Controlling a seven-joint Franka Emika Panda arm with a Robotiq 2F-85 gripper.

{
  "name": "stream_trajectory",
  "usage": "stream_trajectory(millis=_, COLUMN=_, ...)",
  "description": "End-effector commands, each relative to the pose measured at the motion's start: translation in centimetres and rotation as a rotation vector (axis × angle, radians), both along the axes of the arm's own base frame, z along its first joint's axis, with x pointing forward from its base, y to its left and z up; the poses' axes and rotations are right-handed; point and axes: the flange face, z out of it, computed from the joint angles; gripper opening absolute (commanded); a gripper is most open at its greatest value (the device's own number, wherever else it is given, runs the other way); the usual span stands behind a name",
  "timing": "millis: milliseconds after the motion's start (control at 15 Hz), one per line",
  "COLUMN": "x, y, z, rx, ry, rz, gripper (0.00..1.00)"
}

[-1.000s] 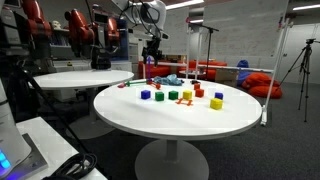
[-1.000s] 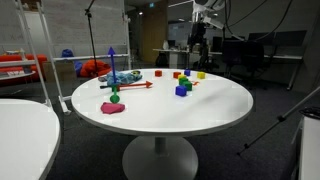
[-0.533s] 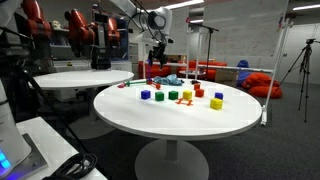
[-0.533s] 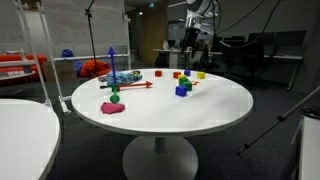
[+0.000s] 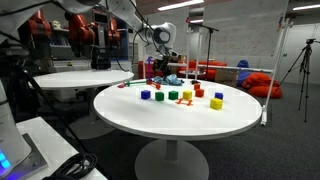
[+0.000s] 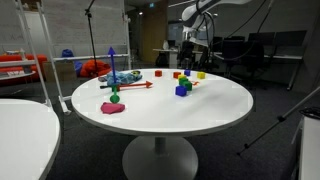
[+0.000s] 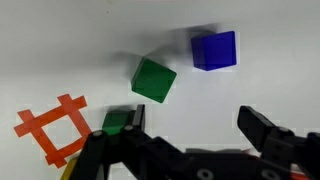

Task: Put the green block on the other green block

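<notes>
My gripper needs to move next to the green block [image 5: 159,96] [image 7: 153,80] beside the blue cube and then close on the sides of that block.
In the wrist view one green block [image 7: 153,80] lies tilted on the white table ahead of my gripper [image 7: 190,135]. The other green block [image 7: 119,120] is partly hidden behind my left finger [image 7: 112,142]. The jaws stand wide apart with nothing between them. In an exterior view both green cubes [image 5: 159,97] [image 5: 173,96] sit close together on the round table, and my gripper [image 5: 156,66] hangs above and behind them. In the opposite exterior view my gripper [image 6: 191,54] is above the far block cluster.
A blue cube [image 7: 215,50] lies right of the green one. An orange tape mark [image 7: 55,128] is at the left. Yellow [image 5: 216,103], red [image 5: 198,92] and blue [image 5: 145,96] cubes stand nearby. Toys [image 6: 113,106] lie at the table's far side.
My arm has come down and moved sideways over the table toward the block cluster. The blocks have not moved. The gripper stays open.
</notes>
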Motion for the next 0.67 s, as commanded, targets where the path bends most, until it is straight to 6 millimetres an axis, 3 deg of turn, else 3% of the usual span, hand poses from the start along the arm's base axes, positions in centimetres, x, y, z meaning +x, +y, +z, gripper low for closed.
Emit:
stream_trajectory(millis=0, x=0.8, y=-0.2, z=-2.9, rx=-0.001, ry=0.027, rz=-0.014, gripper=1.00)
stream_trajectory(millis=200, x=0.8, y=-0.7, z=-5.0, rx=-0.003, ry=0.053, rz=-0.020, gripper=1.00)
stream_trajectory(millis=600, x=0.3, y=-1.8, z=-6.7, rx=-0.011, ry=0.076, rz=-0.029, gripper=1.00)
